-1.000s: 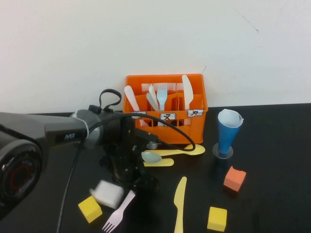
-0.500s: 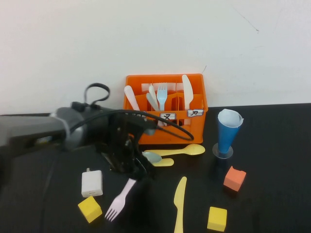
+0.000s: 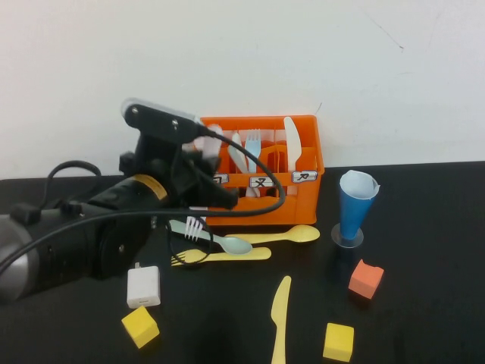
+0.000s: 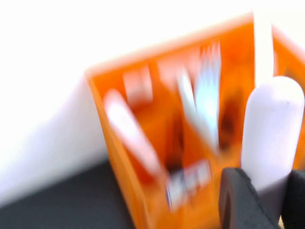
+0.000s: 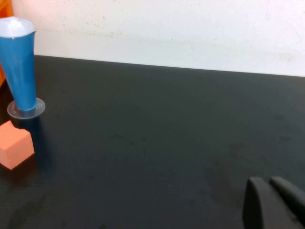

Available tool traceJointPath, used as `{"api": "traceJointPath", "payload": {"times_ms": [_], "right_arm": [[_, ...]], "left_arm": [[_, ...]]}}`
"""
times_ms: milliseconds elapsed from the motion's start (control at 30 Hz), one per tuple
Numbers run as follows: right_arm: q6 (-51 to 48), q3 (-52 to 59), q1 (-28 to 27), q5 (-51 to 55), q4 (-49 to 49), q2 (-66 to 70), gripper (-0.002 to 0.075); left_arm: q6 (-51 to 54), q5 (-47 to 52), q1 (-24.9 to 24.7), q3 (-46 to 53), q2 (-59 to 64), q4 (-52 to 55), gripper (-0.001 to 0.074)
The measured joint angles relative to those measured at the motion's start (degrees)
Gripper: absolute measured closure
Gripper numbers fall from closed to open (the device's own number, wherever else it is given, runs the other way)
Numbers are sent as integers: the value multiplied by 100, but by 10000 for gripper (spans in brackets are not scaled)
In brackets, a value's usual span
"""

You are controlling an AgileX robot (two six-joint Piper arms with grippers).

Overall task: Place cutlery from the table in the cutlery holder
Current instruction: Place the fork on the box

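Observation:
I should let go of the pale pink fork with my left gripper in the holder's middle compartment (image 3: 242,155) (image 4: 198,112), next to the light blue fork. The pink fork now hangs in front of the holder.
My left gripper (image 3: 203,199) is raised just in front of the left part of the orange cutlery holder (image 3: 303,163). It is shut on the pale pink fork (image 3: 195,227), whose tines hang down below it. In the left wrist view the fork's handle (image 4: 272,129) stands between my fingers (image 4: 238,200), with the holder (image 4: 143,191) close behind. The pale yellow knife (image 3: 280,307) lies on the black table (image 3: 424,303) at the front. A yellow spoon (image 3: 286,236), a pale blue spoon (image 3: 223,241) and a yellow fork (image 3: 220,256) lie before the holder. My right gripper (image 5: 274,200) is shut, empty, low over bare table.
A blue cone cup (image 3: 355,205) stands right of the holder, also in the right wrist view (image 5: 19,67). An orange cube (image 3: 366,279), two yellow cubes (image 3: 140,326) (image 3: 339,341) and a white charger block (image 3: 142,286) lie on the table. The holder has several pieces inside.
My left gripper has lifted the pink fork off the table and carried it up and back toward the holder. The charger block now shows beside the yellow cube.

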Motion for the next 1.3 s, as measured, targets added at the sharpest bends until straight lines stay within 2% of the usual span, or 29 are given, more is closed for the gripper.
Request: {"api": "traceJointPath", "payload": {"times_ms": [233, 367, 433, 767, 1133, 1200, 1300], "right_arm": [[0, 0, 0, 0, 0, 0, 729], [0, 0, 0, 0, 0, 0, 729], [0, 0, 0, 0, 0, 0, 729], [0, 0, 0, 0, 0, 0, 729], [0, 0, 0, 0, 0, 0, 729], [0, 0, 0, 0, 0, 0, 729], [0, 0, 0, 0, 0, 0, 729]], "left_arm": [[-350, -2106, 0, 78, 160, -13, 575], [-978, -3411, 0, 65, 470, 163, 575], [-1241, -3704, 0, -2, 641, 291, 575], [-1582, -3936, 0, -1159, 1785, 701, 575], [-1582, -3068, 0, -2420, 3067, 732, 576], [-1568, -2912, 0, -2462, 3119, 743, 542], [-1568, -2811, 0, -2465, 3105, 743, 430]]}}
